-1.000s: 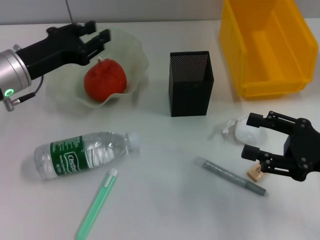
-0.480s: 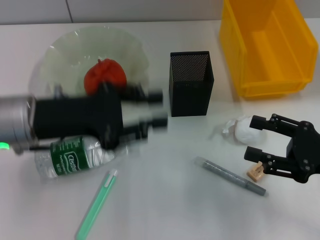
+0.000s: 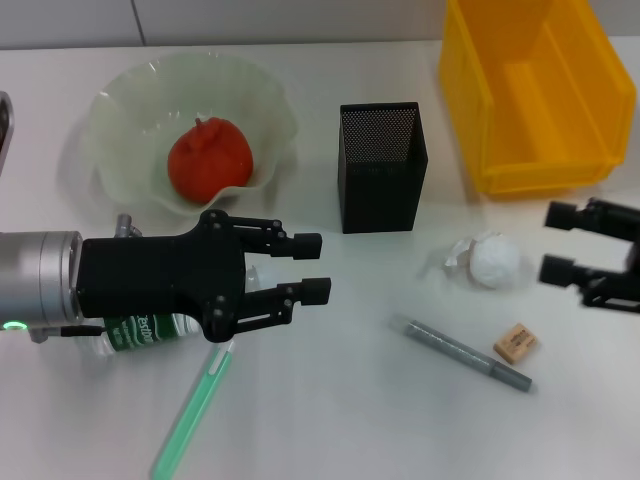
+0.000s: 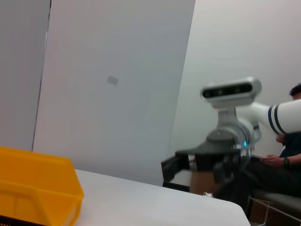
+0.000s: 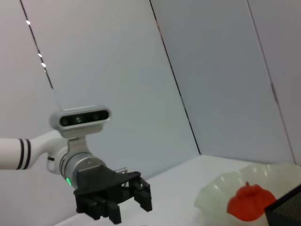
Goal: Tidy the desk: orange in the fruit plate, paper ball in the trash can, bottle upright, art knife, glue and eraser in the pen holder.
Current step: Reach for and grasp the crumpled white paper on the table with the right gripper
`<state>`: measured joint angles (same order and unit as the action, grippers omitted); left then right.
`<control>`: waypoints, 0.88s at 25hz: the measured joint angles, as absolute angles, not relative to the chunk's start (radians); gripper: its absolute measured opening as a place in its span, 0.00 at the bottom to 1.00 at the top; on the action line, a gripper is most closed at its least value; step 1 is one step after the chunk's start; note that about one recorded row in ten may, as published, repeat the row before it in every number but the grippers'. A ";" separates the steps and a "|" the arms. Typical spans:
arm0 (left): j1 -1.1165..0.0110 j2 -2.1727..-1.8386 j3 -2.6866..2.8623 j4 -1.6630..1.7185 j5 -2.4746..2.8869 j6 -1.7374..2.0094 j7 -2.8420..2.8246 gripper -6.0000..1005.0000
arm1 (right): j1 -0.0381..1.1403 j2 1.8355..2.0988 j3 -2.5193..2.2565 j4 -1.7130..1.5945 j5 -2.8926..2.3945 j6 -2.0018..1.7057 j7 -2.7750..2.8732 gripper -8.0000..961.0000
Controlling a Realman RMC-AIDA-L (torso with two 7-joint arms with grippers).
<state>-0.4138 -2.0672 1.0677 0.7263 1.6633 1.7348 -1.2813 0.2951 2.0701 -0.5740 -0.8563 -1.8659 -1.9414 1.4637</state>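
Note:
The robot's right gripper needs to close on the round middle (image 3: 492,260) of the paper ball, in front of the yellow trash can.
The orange (image 3: 208,158) lies in the pale-green fruit plate (image 3: 120,105). My left gripper (image 3: 312,265) hangs open over the lying bottle (image 3: 140,328), hiding all but part of its green label. A green art knife (image 3: 192,407) lies in front of the bottle. The black mesh pen holder (image 3: 382,165) stands at centre. The paper ball (image 3: 493,262) sits right of it, and my right gripper (image 3: 555,241) is open just to its right, apart from it. A grey marker (image 3: 466,353) and the tan eraser (image 3: 515,342) lie nearer me. The yellow trash can (image 3: 530,90) is at the back right.
The left wrist view shows the trash can (image 4: 37,188) and the right gripper (image 4: 186,165) farther off. The right wrist view shows the left gripper (image 5: 115,200), the orange (image 5: 249,202) and the fruit plate (image 5: 218,195). White table all around.
My left gripper came away from the fruit plate, leaving the orange in it, and now hovers over the bottle. The right gripper drew back to the right, uncovering the paper ball and eraser.

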 joint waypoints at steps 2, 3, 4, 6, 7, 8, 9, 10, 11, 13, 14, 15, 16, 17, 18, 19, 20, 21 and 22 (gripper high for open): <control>-0.414 -2.067 1.068 0.726 1.664 1.734 -1.281 0.43 | 0.298 2.069 -0.566 -0.920 -1.864 -1.958 1.530 0.79; -0.414 -2.067 1.068 0.726 1.666 1.728 -1.281 0.44 | 0.305 2.065 -0.559 -0.994 -1.866 -1.969 1.613 0.79; -0.414 -2.067 1.068 0.726 1.666 1.728 -1.281 0.44 | 0.316 2.059 -0.553 -1.059 -1.880 -1.974 1.705 0.79; -0.414 -2.067 1.068 0.723 1.669 1.719 -1.281 0.44 | 0.352 2.041 -0.551 -1.155 -1.937 -1.975 1.880 0.79; -0.414 -2.068 1.069 0.720 1.670 1.716 -1.279 0.44 | 0.379 2.028 -0.551 -1.190 -1.979 -1.978 1.968 0.79; -0.414 -2.068 1.069 0.711 1.671 1.710 -1.268 0.44 | 0.445 1.998 -0.553 -1.225 -2.073 -1.995 2.083 0.78; -0.414 -2.068 1.069 0.711 1.671 1.710 -1.268 0.44 | 0.445 1.998 -0.553 -1.225 -2.073 -1.995 2.083 0.78; -0.414 -2.069 1.070 0.702 1.670 1.708 -1.252 0.43 | 0.476 1.985 -0.555 -1.231 -2.123 -2.005 2.128 0.78; -0.414 -2.069 1.070 0.702 1.670 1.708 -1.252 0.43 | 0.506 1.974 -0.558 -1.229 -2.170 -2.011 2.158 0.78; -0.415 -2.069 1.074 0.690 1.667 1.706 -1.238 0.43 | 0.590 1.955 -0.576 -1.207 -2.334 -2.011 2.236 0.78; -0.415 -2.069 1.074 0.690 1.667 1.706 -1.238 0.43 | 0.590 1.955 -0.576 -1.207 -2.334 -2.011 2.236 0.78; -0.418 -2.070 1.074 0.681 1.666 1.704 -1.234 0.43 | 0.608 1.953 -0.588 -1.197 -2.374 -2.003 2.245 0.78; -0.420 -2.070 1.073 0.677 1.666 1.703 -1.234 0.43 | 0.636 1.954 -0.627 -1.177 -2.435 -1.969 2.251 0.77; -0.420 -2.070 1.073 0.677 1.666 1.703 -1.234 0.43 | 0.636 1.954 -0.627 -1.177 -2.435 -1.969 2.251 0.77; -0.422 -2.071 1.071 0.674 1.666 1.699 -1.233 0.43 | 0.649 1.957 -0.676 -1.157 -2.464 -1.929 2.254 0.77; -0.422 -2.071 1.071 0.674 1.666 1.699 -1.233 0.43 | 0.649 1.957 -0.676 -1.157 -2.464 -1.929 2.254 0.77; -0.422 -2.071 1.069 0.674 1.666 1.692 -1.233 0.43 | 0.653 1.958 -0.702 -1.146 -2.471 -1.904 2.258 0.77; -0.422 -2.071 1.069 0.674 1.666 1.692 -1.233 0.43 | 0.656 1.959 -0.724 -1.134 -2.474 -1.886 2.263 0.77; -0.422 -2.071 1.069 0.674 1.666 1.686 -1.233 0.43 | 0.661 1.959 -0.746 -1.117 -2.475 -1.865 2.267 0.77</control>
<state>-0.4225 -2.0708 1.0694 0.6736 1.6659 1.6861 -1.2326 0.6608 1.9593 -0.7461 -1.1168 -2.4752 -1.8646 2.2674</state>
